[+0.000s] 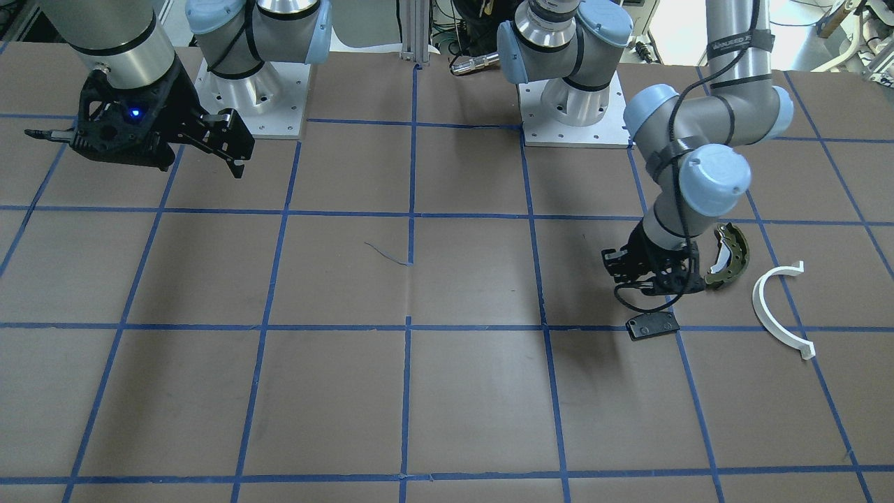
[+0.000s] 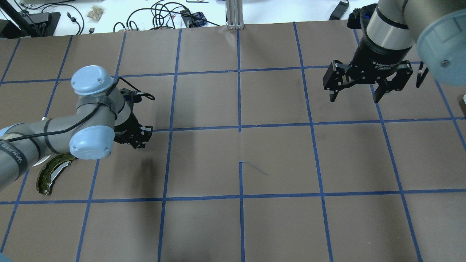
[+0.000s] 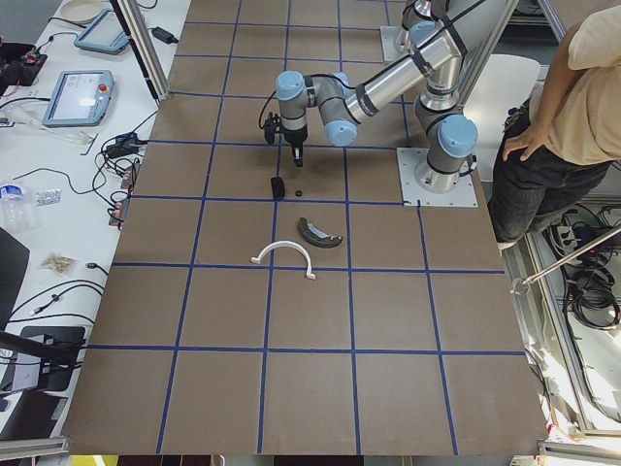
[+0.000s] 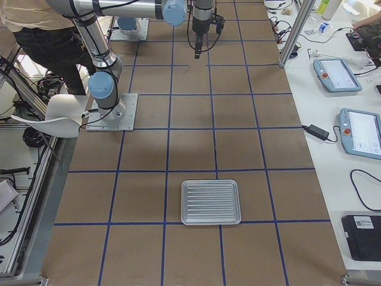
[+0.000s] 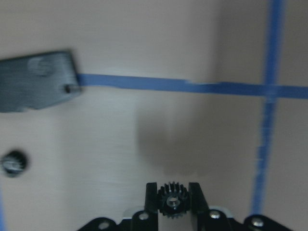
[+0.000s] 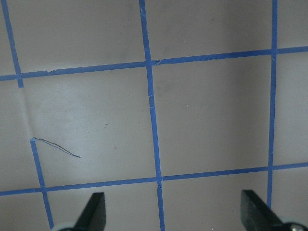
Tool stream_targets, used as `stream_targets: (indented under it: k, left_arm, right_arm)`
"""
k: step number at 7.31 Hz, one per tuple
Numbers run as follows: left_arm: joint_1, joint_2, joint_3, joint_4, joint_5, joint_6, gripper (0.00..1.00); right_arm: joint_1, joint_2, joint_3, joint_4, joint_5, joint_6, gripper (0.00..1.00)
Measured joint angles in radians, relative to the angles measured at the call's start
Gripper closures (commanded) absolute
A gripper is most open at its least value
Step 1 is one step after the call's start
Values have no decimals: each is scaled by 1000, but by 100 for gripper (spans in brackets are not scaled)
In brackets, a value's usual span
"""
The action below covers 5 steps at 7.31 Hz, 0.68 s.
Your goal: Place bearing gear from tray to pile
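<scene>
The blue tape (image 1: 670, 290) is between the dark round part and brake shoe. Next, I put the bearing gear, now pinched just above the table, down on it with my left gripper.
A small black toothed bearing gear (image 5: 172, 200) is pinched between the fingers of my left gripper (image 5: 172, 192), just above the table. That gripper (image 1: 653, 278) hangs beside the pile: a flat black plate (image 1: 653, 325), an olive-green brake shoe (image 1: 730, 255) and a white half-ring arc (image 1: 779, 307). In the left wrist view the plate (image 5: 36, 82) lies at the upper left, and a small dark round part (image 5: 13, 162) rests on the table below it. The ribbed metal tray (image 4: 211, 182) sits empty far along the table. My right gripper (image 2: 355, 92) hovers open with nothing in it.
Brown paper with blue tape grid lines covers the table (image 1: 419, 391). A person (image 3: 572, 107) stands by the robot's base. Tablets and cables (image 3: 82, 92) lie on the white side bench. A loose thread (image 2: 255, 167) lies mid-table.
</scene>
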<state>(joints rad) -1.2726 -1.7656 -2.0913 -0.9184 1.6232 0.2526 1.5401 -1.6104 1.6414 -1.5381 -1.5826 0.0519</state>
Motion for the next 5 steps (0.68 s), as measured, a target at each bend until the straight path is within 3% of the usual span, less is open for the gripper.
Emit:
stream_targets:
  k: [2, 5]
  left_arm:
    - [110, -11, 10, 5, -2, 158, 100]
    - [144, -48, 45, 5, -2, 213, 100]
  right_arm:
    - [0, 1, 0, 0, 4, -2, 0]
    - [0, 1, 1, 1, 6, -4, 0]
